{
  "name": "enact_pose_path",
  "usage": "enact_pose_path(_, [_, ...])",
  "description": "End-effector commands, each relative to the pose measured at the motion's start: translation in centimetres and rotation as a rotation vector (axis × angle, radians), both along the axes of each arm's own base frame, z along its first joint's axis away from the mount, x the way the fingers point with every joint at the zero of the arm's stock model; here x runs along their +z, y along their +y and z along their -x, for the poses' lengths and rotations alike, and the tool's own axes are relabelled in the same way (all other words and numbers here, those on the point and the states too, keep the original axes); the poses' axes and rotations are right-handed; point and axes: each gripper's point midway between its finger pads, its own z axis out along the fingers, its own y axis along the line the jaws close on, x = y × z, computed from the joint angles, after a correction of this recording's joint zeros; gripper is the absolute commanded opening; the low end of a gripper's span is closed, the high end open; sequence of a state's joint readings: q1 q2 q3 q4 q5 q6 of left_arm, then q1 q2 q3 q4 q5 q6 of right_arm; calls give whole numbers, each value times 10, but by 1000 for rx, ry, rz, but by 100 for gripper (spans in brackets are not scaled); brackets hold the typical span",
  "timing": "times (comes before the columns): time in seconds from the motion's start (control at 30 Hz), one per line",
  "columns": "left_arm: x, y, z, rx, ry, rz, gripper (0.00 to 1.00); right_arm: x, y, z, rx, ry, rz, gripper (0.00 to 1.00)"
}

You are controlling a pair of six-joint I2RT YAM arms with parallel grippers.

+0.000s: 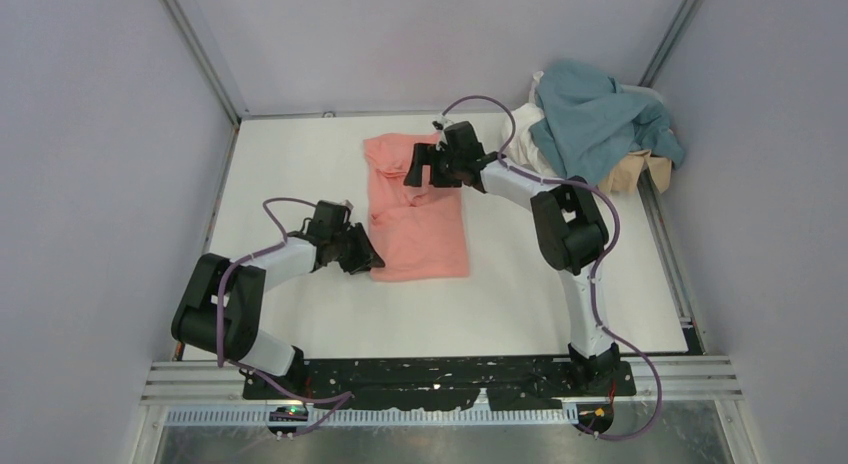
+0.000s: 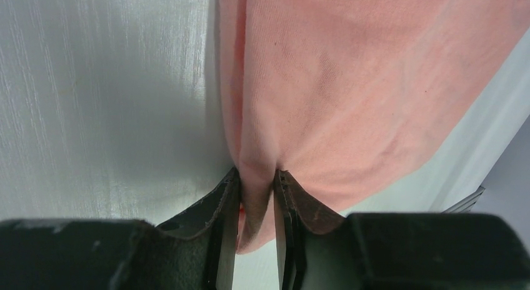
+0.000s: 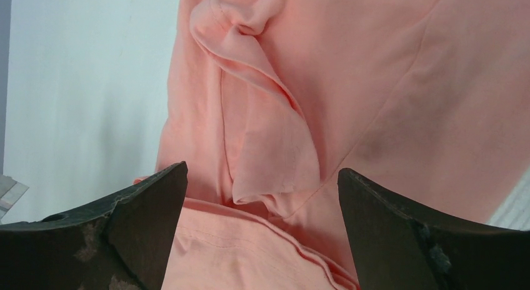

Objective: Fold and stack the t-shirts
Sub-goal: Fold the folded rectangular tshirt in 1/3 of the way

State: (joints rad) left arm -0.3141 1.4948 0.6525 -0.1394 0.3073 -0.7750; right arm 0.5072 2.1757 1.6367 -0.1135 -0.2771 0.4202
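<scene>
The salmon-pink t-shirt's near corner pokes out past the fingers of my left gripper, so next I open my left gripper and pinch closer to the t-shirt's near edge (image 1: 381, 278) before folding.
The salmon-pink t-shirt (image 1: 415, 219) lies partly folded in a long strip on the white table. My left gripper (image 1: 372, 261) is shut on its near left edge; the left wrist view shows a pinch of pink cloth (image 2: 256, 177) between the pads. My right gripper (image 1: 412, 171) is open over the shirt's far end, with rumpled pink cloth (image 3: 262, 127) and a sleeve fold between its spread fingers (image 3: 144, 209). The teal-blue t-shirt (image 1: 598, 119) is heaped at the far right on a white one (image 1: 528, 134) and a tan one (image 1: 632, 171).
The white table (image 1: 290, 174) has grey walls on the left, far and right sides. The heap of shirts sits in the far right corner against a metal frame post (image 1: 668, 34). A metal rail (image 1: 440, 379) runs along the near edge by the arm bases.
</scene>
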Motion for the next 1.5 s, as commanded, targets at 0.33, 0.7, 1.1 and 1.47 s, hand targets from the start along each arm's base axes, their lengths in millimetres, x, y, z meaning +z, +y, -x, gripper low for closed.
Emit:
enact_pose_path(0.33, [-6,4,6,-26,33,-42,27,-5,32,-9,64,-9,-19,95])
enact_pose_path(0.7, [-6,4,5,-27,31,-41,27,30,111,25,230,-68,-97,95])
enact_pose_path(1.1, [1,6,8,-21,13,-40,29,94,141,57,329,-176,-158,95])
enact_pose_path(1.47, [8,10,15,-16,-22,-42,46,93,-15,110,45,-190,-11,95])
